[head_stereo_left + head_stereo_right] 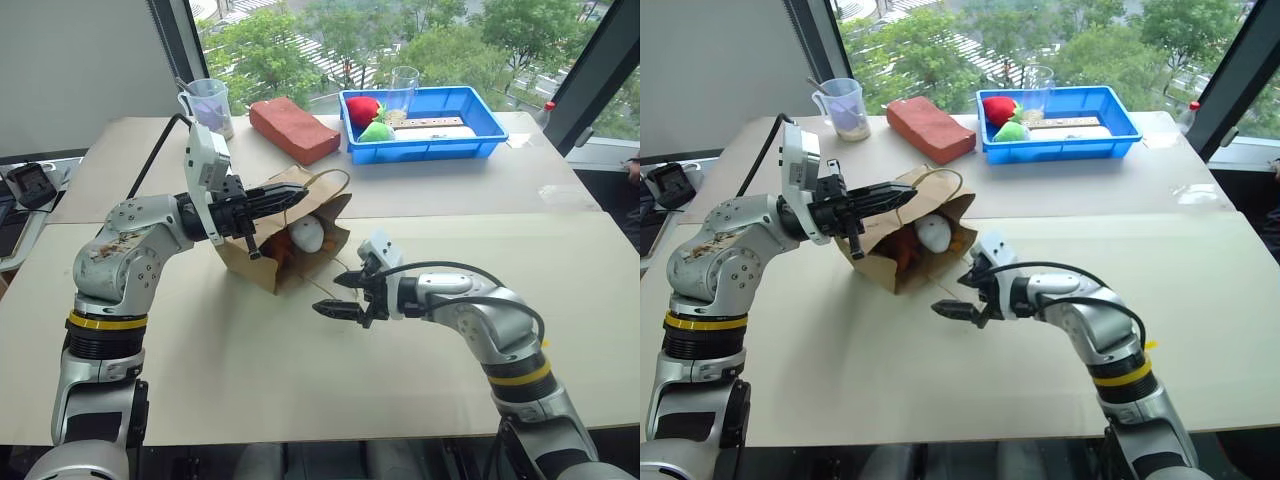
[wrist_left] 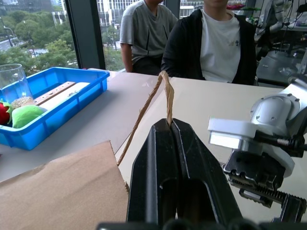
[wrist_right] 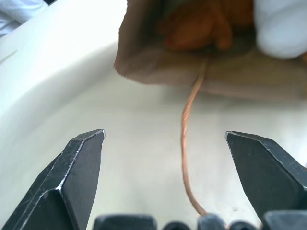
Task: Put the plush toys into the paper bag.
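The robot's left gripper will let the brown paper bag stand upright on the table just before the seam (image 1: pixel 308 265) and let go of it.
The brown paper bag (image 1: pixel 238 262) lies on its side at the middle of the table, mouth toward my right arm. My left gripper (image 1: pixel 295 195) is shut on the bag's upper cord handle (image 2: pixel 169 98) and holds the mouth up. Inside the mouth sit the plush toys, the white one (image 1: pixel 306 233) beside the reddish-brown one (image 1: pixel 277 248). My right gripper (image 1: pixel 332 295) hangs open and empty just above the table in front of the bag's mouth. Its wrist view looks in at both toys, with the bag's cord handle (image 3: pixel 187 134) lying between its fingers.
A blue tray (image 1: pixel 480 140) at the back right holds a red and green strawberry toy (image 1: pixel 362 110) and a glass (image 1: pixel 403 88). A red brick block (image 1: pixel 293 128) and a measuring cup (image 1: pixel 208 105) stand behind the bag. Two people (image 2: pixel 211 43) sit beyond the table.
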`<state>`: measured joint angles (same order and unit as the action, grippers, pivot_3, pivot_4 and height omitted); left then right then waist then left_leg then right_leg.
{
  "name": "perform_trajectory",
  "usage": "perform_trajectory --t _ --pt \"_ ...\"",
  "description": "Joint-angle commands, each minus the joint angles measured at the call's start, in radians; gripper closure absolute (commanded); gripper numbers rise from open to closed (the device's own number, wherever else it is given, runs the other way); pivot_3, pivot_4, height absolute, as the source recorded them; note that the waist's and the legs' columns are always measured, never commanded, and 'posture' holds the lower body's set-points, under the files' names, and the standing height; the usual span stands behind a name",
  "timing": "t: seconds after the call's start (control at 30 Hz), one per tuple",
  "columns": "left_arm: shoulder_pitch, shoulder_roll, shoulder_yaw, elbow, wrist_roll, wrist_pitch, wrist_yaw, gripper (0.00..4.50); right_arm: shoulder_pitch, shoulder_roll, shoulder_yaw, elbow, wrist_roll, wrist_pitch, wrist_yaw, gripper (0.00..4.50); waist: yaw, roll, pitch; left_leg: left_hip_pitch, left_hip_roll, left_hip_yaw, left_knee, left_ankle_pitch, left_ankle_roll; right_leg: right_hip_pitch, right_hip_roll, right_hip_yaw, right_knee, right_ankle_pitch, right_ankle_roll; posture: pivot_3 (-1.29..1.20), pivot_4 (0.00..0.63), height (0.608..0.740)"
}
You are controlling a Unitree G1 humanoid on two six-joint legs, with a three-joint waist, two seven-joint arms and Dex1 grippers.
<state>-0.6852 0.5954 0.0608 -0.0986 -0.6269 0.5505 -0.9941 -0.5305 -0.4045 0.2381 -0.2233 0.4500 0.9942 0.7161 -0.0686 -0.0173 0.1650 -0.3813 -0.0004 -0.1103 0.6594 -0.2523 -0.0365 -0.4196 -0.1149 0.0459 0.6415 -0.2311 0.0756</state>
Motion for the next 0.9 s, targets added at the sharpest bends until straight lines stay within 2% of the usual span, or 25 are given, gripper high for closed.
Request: perform_trajectory --t 0.03,0.17,0.43,0.63,0.9 --pt "-0.023 0.007 0.013 -0.012 -0.002 -0.004 -0.001 4.5 -0.005 0.013 0.02 0.027 -0.032 -0.057 -0.012 0.28 0.001 0.0 0.0 0.0 0.0 0.0 0.0 0.0 0.0 0.0 0.0 0.0 0.0 0.0 0.0 0.0 0.15 0.74" --pt "-0.019 0.015 0.02 -0.021 -0.004 0.002 0.005 4.5 -0.006 0.021 0.02 0.038 -0.043 -0.083 -0.007 1.5 0.003 0.0 0.0 -0.002 0.0 0.0 0.001 0.0 0.0 -0.001 0.0 0.0 0.0 0.0 0.0 0.0 0.15 0.74" --pt "-0.017 0.021 0.026 -0.02 -0.002 -0.001 0.012 4.5 -0.009 0.022 -0.018 0.004 -0.029 -0.107 -0.01 4.31 0.002 0.0 0.0 -0.002 0.0 0.0 0.0 0.0 0.0 -0.001 0.0 0.0 0.0 0.0 0.0 0.0 0.15 0.74" --pt "-0.097 -0.022 -0.007 0.089 0.064 -0.087 0.012 4.5 -0.028 0.028 -0.162 -0.164 0.054 -0.054 -0.072 4.42 0.012 0.0 0.0 -0.002 0.0 0.0 0.001 0.0 0.0 -0.001 0.0 0.0 0.0 0.0 0.0 0.0 0.15 0.74" --pt "-0.346 -0.155 -0.051 0.487 0.186 -0.3 -0.065 4.5 -0.099 0.007 -0.301 -0.358 0.189 0.029 -0.151 4.42 0.026 0.0 0.0 -0.003 0.0 0.0 0.001 0.0 0.0 -0.001 0.0 -0.001 0.0 0.0 0.0 0.0 0.15 0.74"
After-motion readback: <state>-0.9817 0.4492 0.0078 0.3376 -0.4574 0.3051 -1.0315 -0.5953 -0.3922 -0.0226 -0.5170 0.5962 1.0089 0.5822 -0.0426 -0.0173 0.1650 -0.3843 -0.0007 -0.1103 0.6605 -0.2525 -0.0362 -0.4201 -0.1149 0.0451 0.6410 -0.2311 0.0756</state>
